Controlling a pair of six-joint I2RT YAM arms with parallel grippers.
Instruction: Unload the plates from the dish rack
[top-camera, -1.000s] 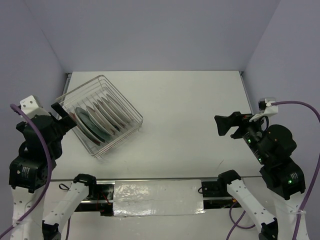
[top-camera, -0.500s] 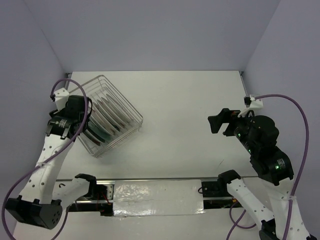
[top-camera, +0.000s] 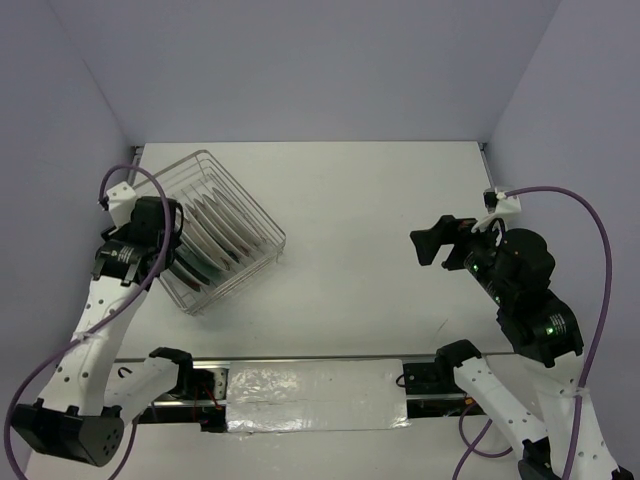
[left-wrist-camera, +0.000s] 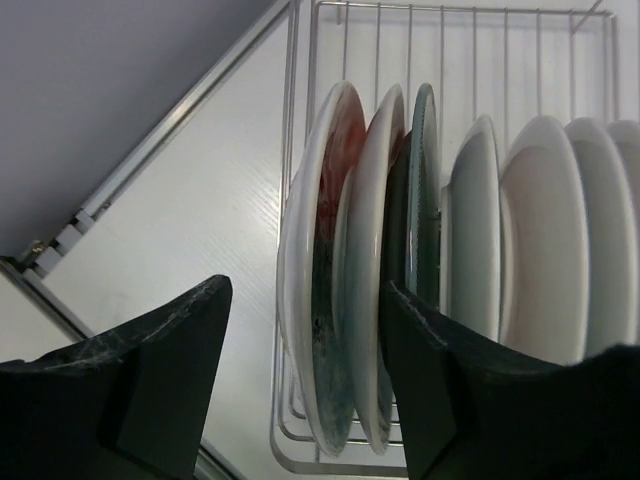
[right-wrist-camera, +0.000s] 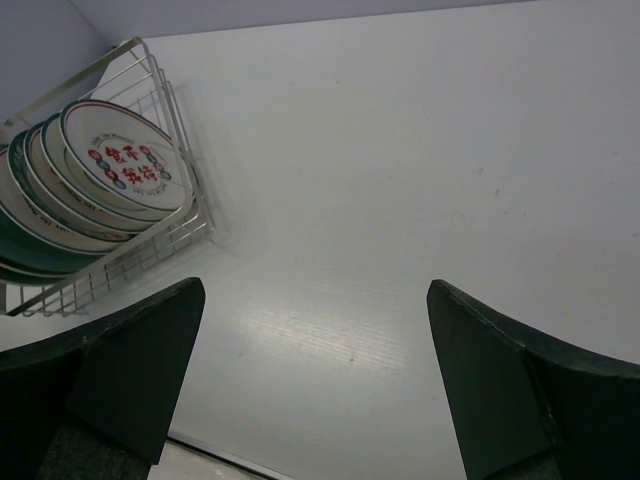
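My left gripper will shift to take only the red-and-teal plate's rim (left-wrist-camera: 304, 260), as its fingers straddle both that plate and the white plate.
The dish rack (top-camera: 278, 235) is a silver wire basket at the table's left, set at an angle. It holds several plates (top-camera: 212, 232) standing on edge. My left gripper (top-camera: 168, 235) is open over the rack's near-left end. In the left wrist view my left gripper (left-wrist-camera: 302, 290) has its jaws straddling the red-and-teal floral plate (left-wrist-camera: 328, 190) and a white plate (left-wrist-camera: 368, 200). A dark teal plate (left-wrist-camera: 423, 190) stands just beyond the right finger (left-wrist-camera: 450, 380). My right gripper (top-camera: 428, 246) is open and empty above the table's right half. It also shows in the right wrist view (right-wrist-camera: 315, 290).
The right wrist view shows the rack (right-wrist-camera: 150, 60) at its upper left, with a white plate with red centre marks (right-wrist-camera: 125, 160) at the front. Grey walls close the table's back and sides. A metal rail (top-camera: 300, 357) runs along the near edge.
My left arm swung from left of the rack to over its near-left end. Its open jaws now straddle the end plates. My right gripper drifted slightly left.
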